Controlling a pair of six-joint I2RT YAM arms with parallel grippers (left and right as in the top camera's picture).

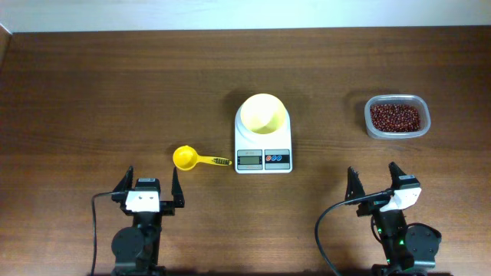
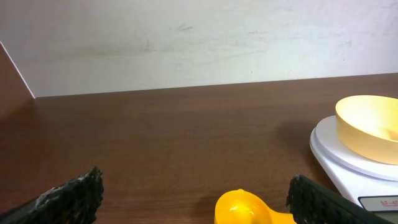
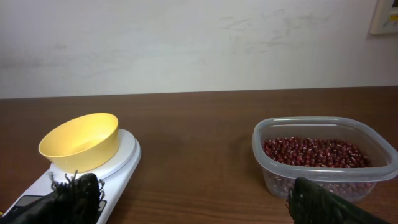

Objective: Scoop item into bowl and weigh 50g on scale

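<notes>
The yellow scoop is next for my left gripper, which should go to it and grasp its cup's rim (image 1: 176,164) (image 2: 217,218), away from the handle.
The pale yellow bowl (image 1: 263,113) stands empty on the white scale (image 1: 263,149) at the table's middle; both show in the left wrist view (image 2: 368,127) and the right wrist view (image 3: 81,142). Red-brown beans (image 1: 396,117) fill a clear plastic tub (image 1: 374,127) at the right, also in the right wrist view (image 3: 314,152). A yellow scoop (image 1: 186,158) lies left of the scale, empty, also in the left wrist view (image 2: 244,208). My left gripper (image 1: 150,188) is open and empty near the front edge, just below the scoop. My right gripper (image 1: 376,184) is open and empty, in front of the tub.
The brown wooden table (image 1: 115,92) ends at a pale wall at the back (image 2: 186,37). Black cables run from both grippers toward the front edge.
</notes>
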